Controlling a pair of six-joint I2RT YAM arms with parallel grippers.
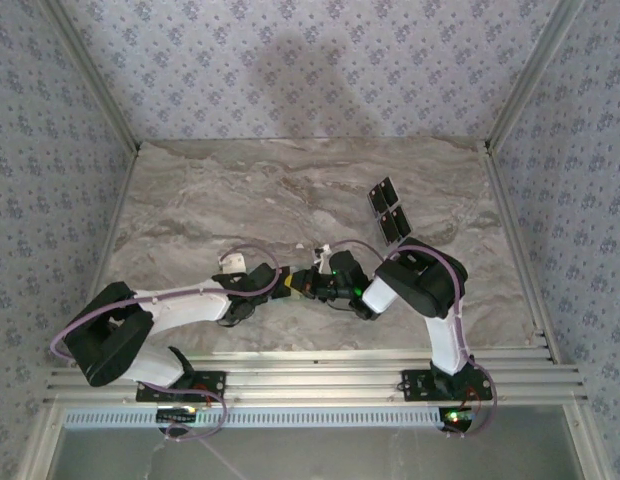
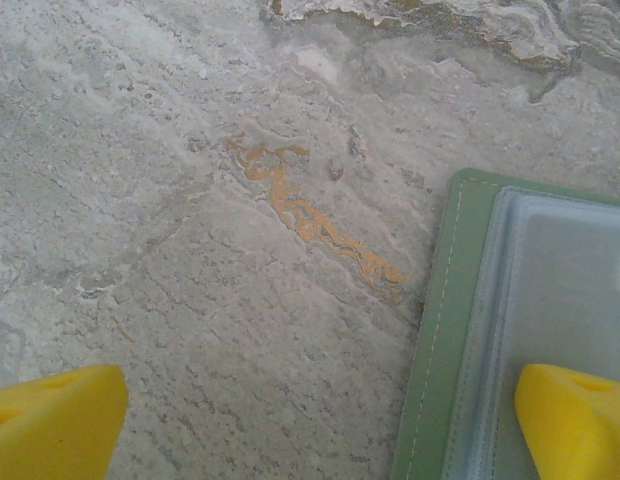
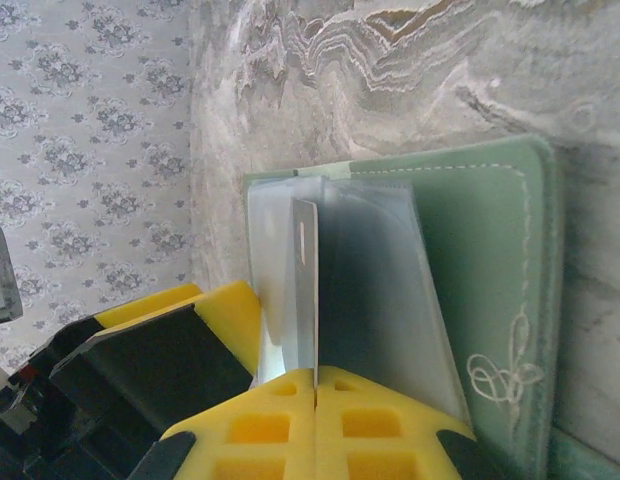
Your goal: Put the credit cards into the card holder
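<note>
My right gripper is going to release the thin credit card in the clear plastic sleeves mid-way (image 1: 276, 283) (image 3: 308, 290) along the open card holder. The card's far end is at the sleeves now.
The card holder (image 3: 490, 280) lies open on the marble, pale green with clear plastic sleeves (image 3: 390, 290). My right gripper (image 3: 316, 375) is shut on a thin credit card (image 3: 307, 290), seen edge-on, with its far end at the sleeves. My left gripper (image 2: 315, 430) is open and low over the table. Its right fingertip (image 2: 575, 420) is over the holder's clear sleeve (image 2: 560, 290), its left fingertip (image 2: 50, 425) over bare marble. In the top view both grippers (image 1: 280, 283) (image 1: 325, 285) meet at the table's middle. Two more black credit cards (image 1: 389, 210) lie at the back right.
The marble table (image 1: 210, 200) is enclosed by patterned walls (image 1: 290, 60) at the back and sides. A metal rail (image 1: 320, 370) runs along the near edge by the arm bases. Open marble stretches to the left and behind the grippers.
</note>
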